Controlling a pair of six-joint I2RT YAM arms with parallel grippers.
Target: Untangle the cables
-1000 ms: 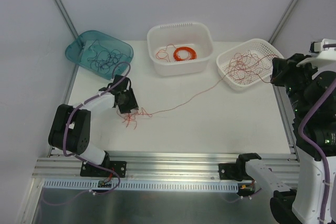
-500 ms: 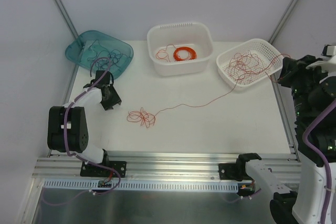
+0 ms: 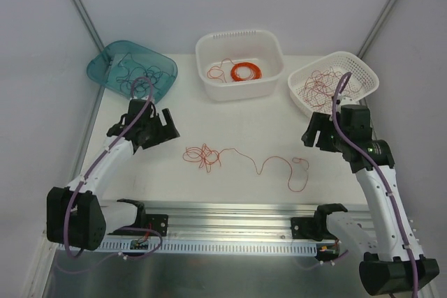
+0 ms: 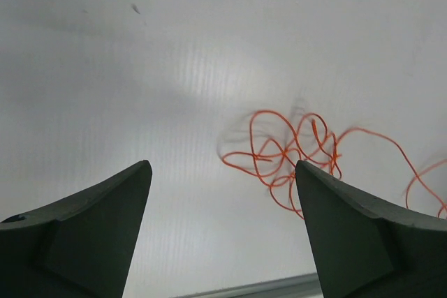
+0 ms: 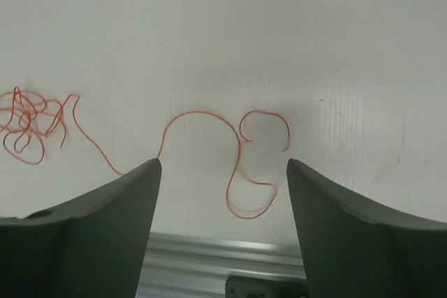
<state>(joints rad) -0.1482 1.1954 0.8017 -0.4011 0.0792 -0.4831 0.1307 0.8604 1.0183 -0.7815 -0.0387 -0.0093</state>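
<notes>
The tail of the orange-red cable runs into the loose knotted heap of cables, so next my left gripper pinches the heap in place [image 3: 203, 155] while my right gripper pulls the cable's tail free.
One thin orange-red cable lies loose on the white table: a knotted bunch [image 3: 202, 156] with a squiggly tail [image 3: 279, 164] running right. My left gripper [image 3: 167, 129] hovers just left of the bunch, open and empty; in the left wrist view the bunch [image 4: 286, 150] lies ahead of the gripper [image 4: 223, 165], toward its right finger. My right gripper [image 3: 312, 135] hangs above the tail's curled end, open and empty; in the right wrist view the tail [image 5: 202, 112] loops between and beyond the gripper [image 5: 223, 162]. A tangle of dark red cables [image 3: 323, 86] fills the right basket.
A teal bin [image 3: 105, 57] at the back left holds black cables [image 3: 137, 75]. The white tub [image 3: 209, 47] at the back middle holds a wound orange ring coil [image 3: 245, 71]. A white mesh basket [image 3: 363, 68] stands at the back right. An aluminium rail [image 3: 230, 214] borders the near edge.
The right gripper opened, let go of the strand and came down from the basket's side over the table. The strand now lies wholly on the table. The left gripper opened wider and rose higher above the table.
</notes>
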